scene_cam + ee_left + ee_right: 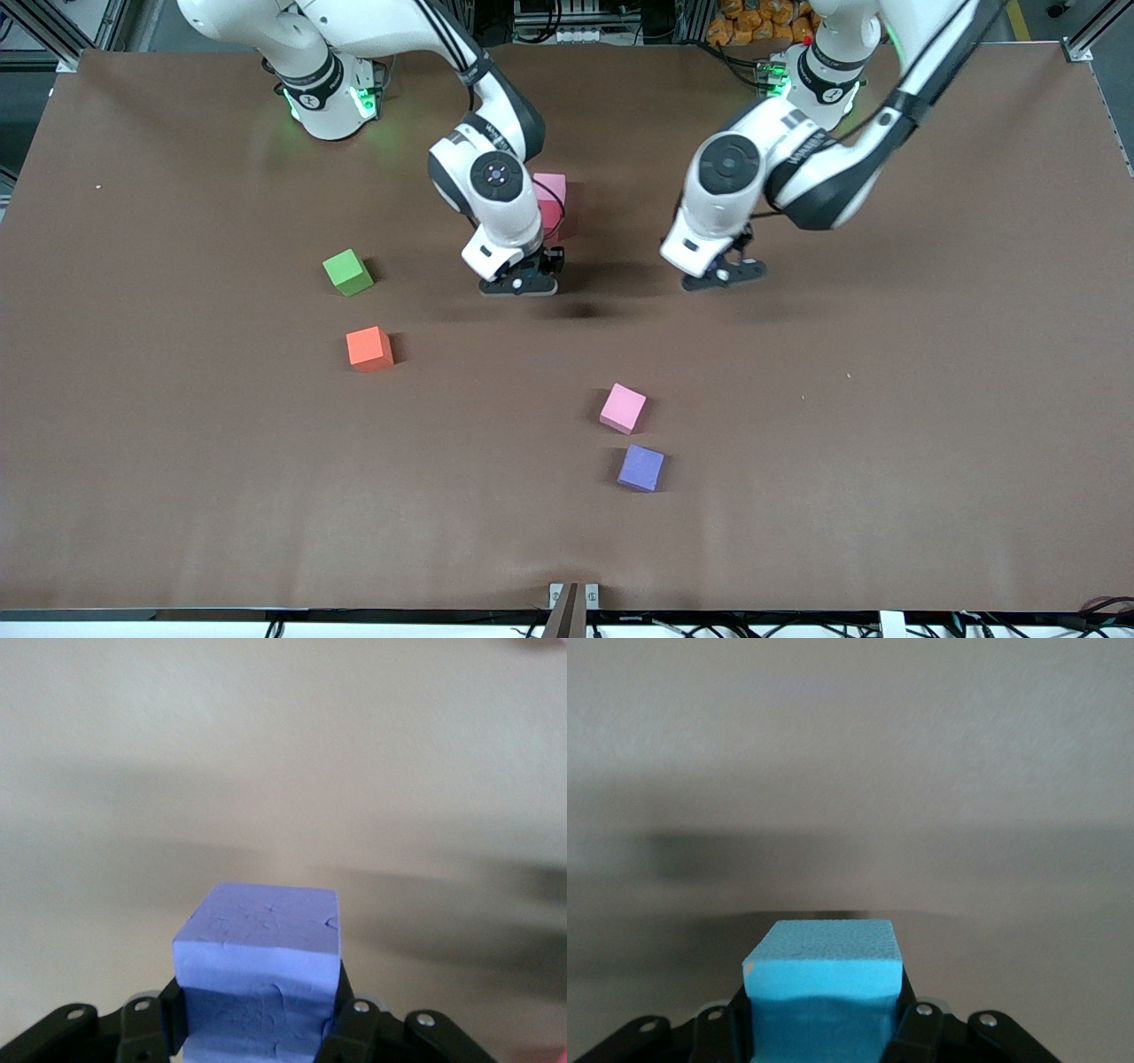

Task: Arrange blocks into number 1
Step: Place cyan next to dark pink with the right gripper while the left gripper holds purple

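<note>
My right gripper will let go of the light blue block against the red block (539, 250), on the side of the red block away from the pink block.
My left gripper (722, 275) (257, 1023) is shut on a purple block (261, 970), held high above the table (797, 425). My right gripper (521, 282) (824, 1023) is shut on a light blue block (824, 992), low over the table beside the left one. Both held blocks are hidden by the hands in the front view. On the table lie a green block (347, 272), an orange block (369, 347), a pink block (623, 408) and another purple block (640, 468). A second pink block (551, 188) lies just behind a red one, half hidden by the right arm.
The green and orange blocks lie toward the right arm's end. The pink and purple pair lies nearer the front camera than both grippers. A small clamp (571, 598) sticks up at the table's front edge.
</note>
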Controlling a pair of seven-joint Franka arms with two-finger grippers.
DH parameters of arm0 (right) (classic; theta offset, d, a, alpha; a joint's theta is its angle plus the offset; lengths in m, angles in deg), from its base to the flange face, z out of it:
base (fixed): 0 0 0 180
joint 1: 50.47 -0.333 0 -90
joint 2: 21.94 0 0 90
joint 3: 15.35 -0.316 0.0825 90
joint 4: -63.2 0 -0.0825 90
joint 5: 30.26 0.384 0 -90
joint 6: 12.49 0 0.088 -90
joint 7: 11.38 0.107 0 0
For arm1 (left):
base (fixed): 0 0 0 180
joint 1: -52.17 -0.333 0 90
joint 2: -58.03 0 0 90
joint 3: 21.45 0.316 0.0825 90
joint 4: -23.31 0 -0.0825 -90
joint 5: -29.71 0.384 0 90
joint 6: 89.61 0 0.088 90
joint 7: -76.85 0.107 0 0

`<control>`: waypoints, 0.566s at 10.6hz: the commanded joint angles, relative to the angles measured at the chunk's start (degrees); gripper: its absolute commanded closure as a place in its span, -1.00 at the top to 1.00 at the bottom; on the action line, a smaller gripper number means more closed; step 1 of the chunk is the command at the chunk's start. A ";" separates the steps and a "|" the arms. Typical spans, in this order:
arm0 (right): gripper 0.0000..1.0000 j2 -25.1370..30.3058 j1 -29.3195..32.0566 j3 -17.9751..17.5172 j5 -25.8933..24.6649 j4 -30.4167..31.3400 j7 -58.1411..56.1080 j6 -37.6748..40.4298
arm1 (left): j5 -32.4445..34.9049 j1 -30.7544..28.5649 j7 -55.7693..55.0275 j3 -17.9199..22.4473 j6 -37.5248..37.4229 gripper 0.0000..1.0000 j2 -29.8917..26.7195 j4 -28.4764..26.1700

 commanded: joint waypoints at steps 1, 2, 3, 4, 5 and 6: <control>-1.00 1.53 -1.67 0.27 0.40 1.82 2.27 -0.52 | 2.83 -1.72 -0.10 -0.92 0.00 -1.00 0.43 0.73; -1.00 1.44 -2.38 0.27 0.31 2.26 3.14 -0.79 | 2.84 -1.72 -0.01 -0.92 0.00 -1.00 0.44 0.82; -1.00 1.53 -3.34 0.27 0.05 2.61 4.54 -0.62 | 2.84 -1.72 -0.01 -0.92 0.17 -1.00 0.52 0.82; -1.00 1.71 -3.70 0.36 -0.04 3.31 5.34 -0.53 | 2.84 -1.72 -0.01 -0.92 0.17 -1.00 0.52 0.73; -1.00 1.71 -3.96 0.36 -0.22 3.92 6.13 -0.61 | 2.93 -1.63 -0.01 -0.92 0.17 -1.00 0.52 0.73; -1.00 1.71 -3.97 0.45 -0.31 4.28 6.14 -0.61 | 2.93 -1.72 0.51 -0.92 0.17 -1.00 0.52 0.73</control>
